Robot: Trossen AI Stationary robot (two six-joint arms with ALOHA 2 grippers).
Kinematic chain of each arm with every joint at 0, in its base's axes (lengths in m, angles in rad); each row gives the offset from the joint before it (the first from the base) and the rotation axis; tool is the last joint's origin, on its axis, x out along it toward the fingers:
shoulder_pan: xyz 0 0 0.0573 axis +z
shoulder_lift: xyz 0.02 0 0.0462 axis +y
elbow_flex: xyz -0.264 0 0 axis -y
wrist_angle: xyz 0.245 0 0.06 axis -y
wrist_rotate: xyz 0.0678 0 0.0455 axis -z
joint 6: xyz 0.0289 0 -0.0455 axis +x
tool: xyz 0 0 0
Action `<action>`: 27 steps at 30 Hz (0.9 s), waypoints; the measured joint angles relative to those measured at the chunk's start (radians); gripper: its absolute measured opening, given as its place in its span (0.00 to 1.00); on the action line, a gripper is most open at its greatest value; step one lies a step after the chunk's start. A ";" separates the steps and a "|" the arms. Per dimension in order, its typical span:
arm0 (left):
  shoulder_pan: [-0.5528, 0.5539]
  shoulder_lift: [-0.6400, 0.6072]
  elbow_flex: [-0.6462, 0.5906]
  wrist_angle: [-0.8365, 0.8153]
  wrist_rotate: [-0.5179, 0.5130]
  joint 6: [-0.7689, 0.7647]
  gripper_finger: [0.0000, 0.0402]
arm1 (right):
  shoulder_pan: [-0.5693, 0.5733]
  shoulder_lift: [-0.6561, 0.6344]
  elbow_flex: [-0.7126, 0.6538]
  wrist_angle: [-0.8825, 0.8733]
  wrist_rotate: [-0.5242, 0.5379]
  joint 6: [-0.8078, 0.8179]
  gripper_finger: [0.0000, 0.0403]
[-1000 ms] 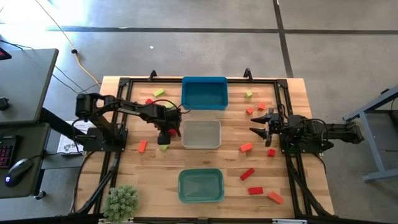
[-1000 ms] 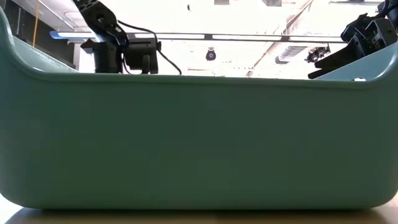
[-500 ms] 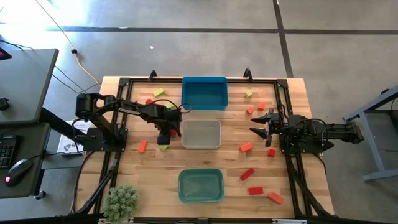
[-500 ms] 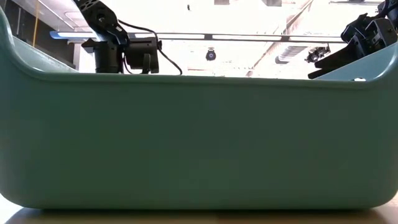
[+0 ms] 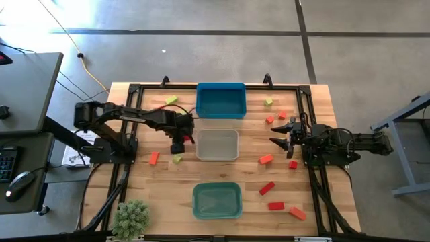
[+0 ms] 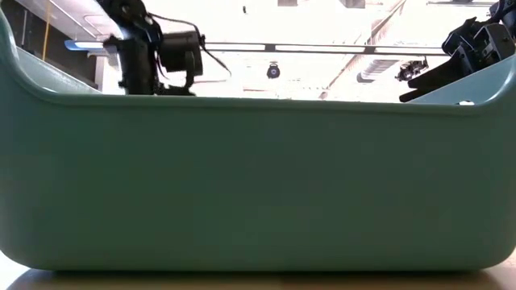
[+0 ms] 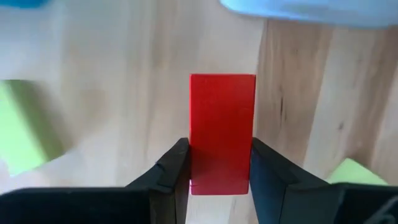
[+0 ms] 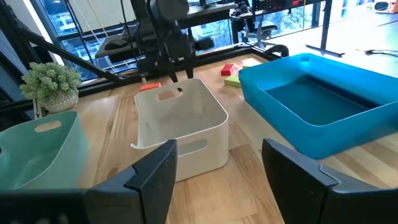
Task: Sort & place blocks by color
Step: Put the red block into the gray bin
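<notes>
My left gripper will let go of the red block near the middle of the clear-grey bin (image 5: pixel 215 146). The block now hangs just beside that bin.
Small red, orange and yellow-green blocks lie scattered on the wooden table, on both sides of the three bins. My left gripper (image 5: pixel 178 140) hangs just left of the clear-grey bin (image 5: pixel 217 145), shut on a red block (image 7: pixel 222 127). A yellow-green block (image 5: pixel 177 158) and an orange one (image 5: pixel 154 158) lie flat on the table near it. My right gripper (image 5: pixel 279 133) stands open right of the clear-grey bin, with nothing between its fingers (image 8: pixel 292 177). Orange blocks (image 5: pixel 270 119) lie close by. My left gripper pinches the red block's two long sides (image 7: pixel 198 163) between its two fingers, near one end of the block. The fingers come from above, pointing down. The block's other end (image 7: pixel 222 84) sticks out past the fingertips, and the block seems to hang clear of the table.
A blue bin (image 5: pixel 221 101) stands at the far edge and a teal bin (image 5: pixel 217 200) at the near edge; the teal bin's wall (image 6: pixel 258 185) fills the low view. More red and orange blocks (image 5: pixel 276 206) lie near right. A small plant (image 5: pixel 131 216) sits at the near left corner.
My left gripper has shut on the red block and then risen a little with it. The yellow-green block beneath the gripper has stayed on the table and now shows in full.
</notes>
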 joint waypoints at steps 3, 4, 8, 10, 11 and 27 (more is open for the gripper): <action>-0.004 -0.047 0.030 -0.015 -0.010 -0.037 0.25 | 0.000 0.002 0.000 0.000 0.000 0.000 0.56; -0.004 -0.065 0.044 -0.015 -0.016 -0.051 0.25 | 0.000 0.001 0.000 0.000 0.000 0.000 0.56; -0.004 -0.120 0.097 -0.016 -0.041 -0.087 0.25 | 0.000 0.000 0.000 0.000 0.000 0.000 0.56; -0.004 -0.144 0.131 -0.004 -0.045 -0.096 0.25 | 0.000 0.001 0.000 0.000 0.000 0.000 0.56; -0.004 -0.152 0.147 0.003 -0.046 -0.105 0.25 | 0.000 0.001 0.000 0.000 0.000 0.000 0.56; -0.050 -0.131 0.261 0.238 0.044 -0.148 0.25 | 0.000 0.001 0.000 0.000 0.000 -0.029 0.56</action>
